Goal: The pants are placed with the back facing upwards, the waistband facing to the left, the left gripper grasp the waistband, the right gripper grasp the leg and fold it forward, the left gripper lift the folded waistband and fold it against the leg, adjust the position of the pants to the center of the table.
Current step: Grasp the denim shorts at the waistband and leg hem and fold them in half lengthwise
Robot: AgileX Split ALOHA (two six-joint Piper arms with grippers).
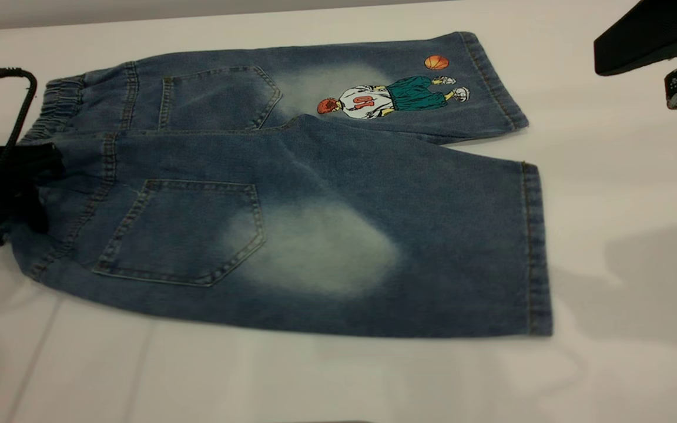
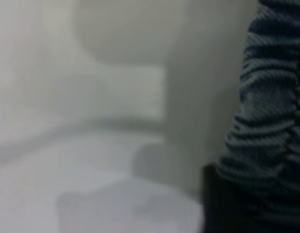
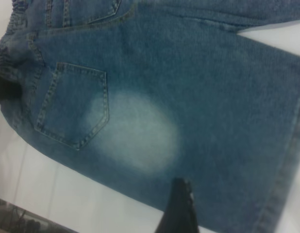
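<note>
Next, my right gripper closes on the front corner of the plain leg's hem (image 1: 536,321) (image 3: 264,224), so that it is ready to fold that leg over the basketball-print leg.
The pants (image 1: 315,200) lie flat on the white table (image 1: 620,194), back pockets up. The ruffled waistband (image 1: 59,103) points left. The plain leg (image 1: 462,247), with its pale patch and stitched hem, lies nearest the table's front edge, and the leg with the basketball print (image 1: 391,97) lies behind it. My left gripper (image 1: 30,188) is a black shape right at the waistband's middle, overlapping the denim. In the left wrist view the gathered waistband (image 2: 271,111) is very close. My right gripper (image 1: 632,79) hangs open above the table, beyond the hems at the far right, holding nothing. One of its fingers (image 3: 179,211) shows above the plain leg (image 3: 213,121).
A black cable (image 1: 18,117) loops from the left arm over the table's left edge. Bare white tabletop surrounds the pants in front and to the right. The right arm's shadow (image 1: 662,282) falls on the table right of the hem.
</note>
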